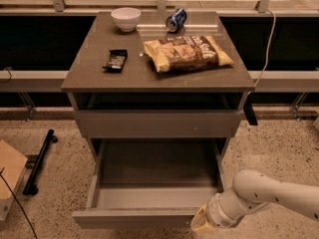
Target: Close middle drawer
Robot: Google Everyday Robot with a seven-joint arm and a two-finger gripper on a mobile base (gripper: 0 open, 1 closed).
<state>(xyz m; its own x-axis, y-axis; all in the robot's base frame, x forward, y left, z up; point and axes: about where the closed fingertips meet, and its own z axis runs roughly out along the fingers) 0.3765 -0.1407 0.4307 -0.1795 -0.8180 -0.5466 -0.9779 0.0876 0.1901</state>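
The robot's gripper needs to release the middle drawer's front farther in, below the taller closed drawer front (141, 181). The middle drawer is now pulled far out.
The middle drawer (158, 164) is pulled far out of the grey-brown cabinet, and its smooth grey floor is bare. Its plain flat front strip (133, 218) lies near the bottom edge of the camera view. My gripper (201, 224) is at the right end of that front strip, low in the view, on the end of the white arm (259, 195) that comes in from the right. It looks to be touching or very close to the strip. The taller closed drawer front (158, 124) sits above the open drawer.
On the cabinet top (89, 71) lie a white bowl (125, 18), a blue can (176, 20) on its side, a chip bag (187, 53) and a dark snack bar (115, 60). A black rod (40, 161) and a cardboard piece (9, 176) lie on the floor at left.
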